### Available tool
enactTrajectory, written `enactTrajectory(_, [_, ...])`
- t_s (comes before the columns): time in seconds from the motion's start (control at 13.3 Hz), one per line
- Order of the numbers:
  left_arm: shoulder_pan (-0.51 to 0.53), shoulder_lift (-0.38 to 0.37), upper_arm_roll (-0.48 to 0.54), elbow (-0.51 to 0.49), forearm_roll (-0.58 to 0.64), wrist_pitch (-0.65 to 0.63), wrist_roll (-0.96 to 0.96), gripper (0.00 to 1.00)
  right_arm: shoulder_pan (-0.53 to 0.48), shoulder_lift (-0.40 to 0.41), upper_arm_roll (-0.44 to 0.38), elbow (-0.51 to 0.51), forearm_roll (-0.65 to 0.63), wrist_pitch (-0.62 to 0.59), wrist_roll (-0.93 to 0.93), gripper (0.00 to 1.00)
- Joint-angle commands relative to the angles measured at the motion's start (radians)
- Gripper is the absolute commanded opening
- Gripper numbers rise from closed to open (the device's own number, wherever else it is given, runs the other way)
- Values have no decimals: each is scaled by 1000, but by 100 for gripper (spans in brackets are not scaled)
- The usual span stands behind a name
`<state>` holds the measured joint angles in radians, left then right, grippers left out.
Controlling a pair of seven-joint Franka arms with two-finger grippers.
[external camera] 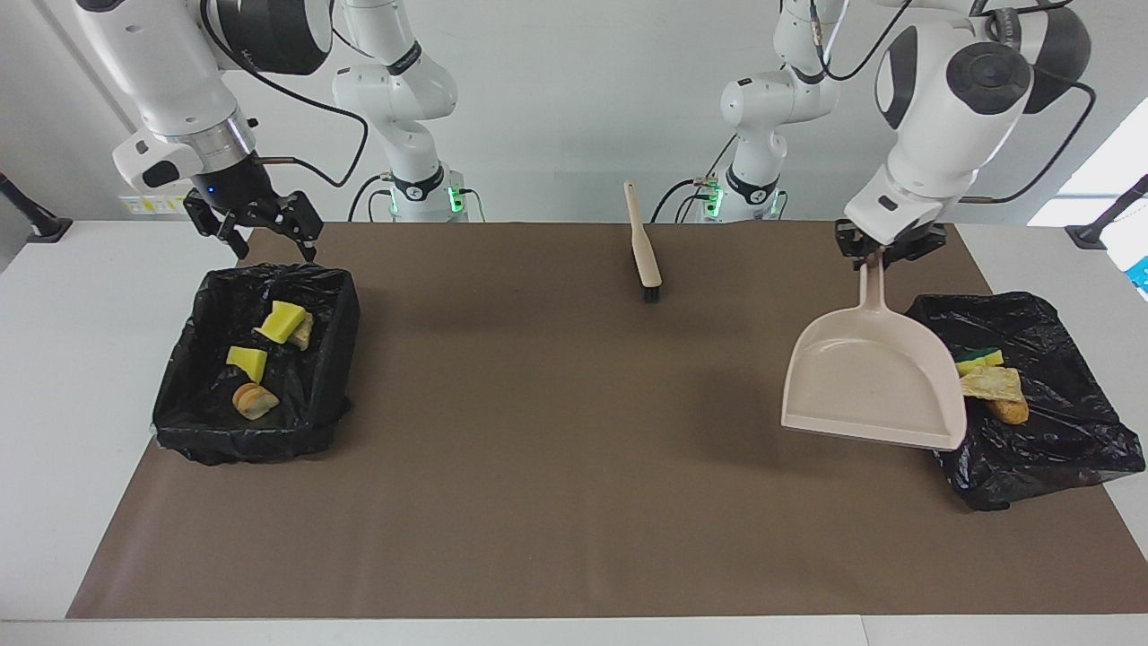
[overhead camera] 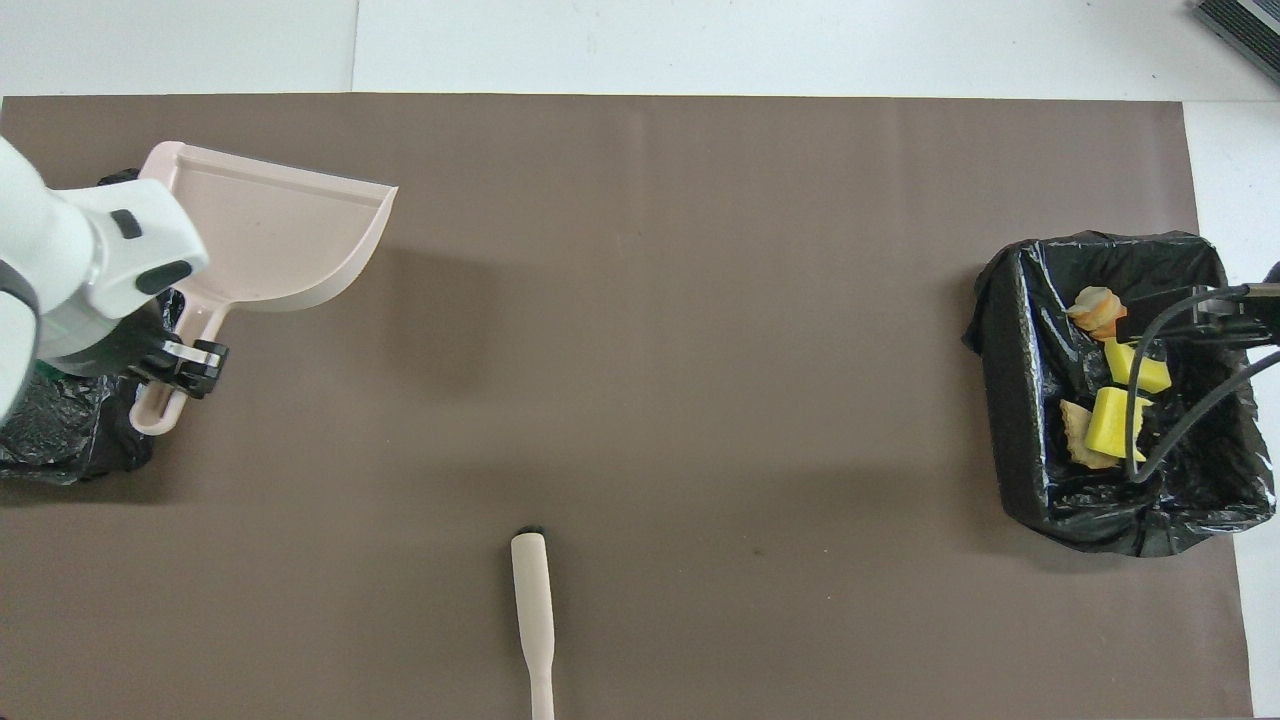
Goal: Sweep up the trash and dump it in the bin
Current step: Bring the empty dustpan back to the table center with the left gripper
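The beige dustpan, now hanging above the brown mat, will be let go by my left gripper on the brown mat (overhead camera: 582, 320) between the bins, just past the brush.
My left gripper (external camera: 883, 253) is shut on the handle of the empty beige dustpan (external camera: 870, 386), which hangs above the brown mat beside the black-lined bin (external camera: 1058, 458) at the left arm's end. That bin holds trash: a green-topped sponge (external camera: 979, 360) and two bread-like lumps (external camera: 991, 384). My right gripper (external camera: 256, 235) waits open over the edge nearer the robots of the other black-lined bin (external camera: 242, 440). Yellow sponge chunks (external camera: 282, 321) and bread lumps (external camera: 255, 400) lie in it. From overhead the dustpan (overhead camera: 270, 235) and left gripper (overhead camera: 185, 365) show beside the bin (overhead camera: 60, 440).
A beige brush (external camera: 644, 247) with dark bristles lies on the mat (external camera: 574, 467) midway between the arms, close to the robots' edge, also in the overhead view as the brush (overhead camera: 533, 620). White table borders the mat on all sides but the robots' side.
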<state>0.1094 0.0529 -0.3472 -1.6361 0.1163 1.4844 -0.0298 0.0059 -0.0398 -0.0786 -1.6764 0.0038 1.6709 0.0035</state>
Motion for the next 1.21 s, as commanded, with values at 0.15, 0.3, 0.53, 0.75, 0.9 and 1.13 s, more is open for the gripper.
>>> enactTrajectory(0.15, [-103, -24, -77, -132, -107, 227, -293, 0, -10, -12, 6, -12, 19, -7, -11, 100])
enactTrajectory(0.3, [-106, -10, -157, -214, -106, 344, -395, 0, -10, -12, 6, -12, 19, -7, -11, 100])
enactTrajectory(0.53, [-178, 65, -174, -269, -101, 473, -494, 0, -10, -12, 6, -12, 19, -7, -11, 100])
enactTrajectory(0.75, [-238, 113, -177, -272, -95, 546, -585, 0, -10, -12, 6, -12, 19, -7, -11, 100])
enactTrajectory(0.9, [-266, 151, -188, -297, -46, 605, -601, 0, -12, -9, 6, -9, 16, 12, -5, 100])
enactTrajectory(1.13, [-267, 183, -196, -330, 6, 657, -602, 0, -12, -11, 5, -11, 16, 1, -8, 100])
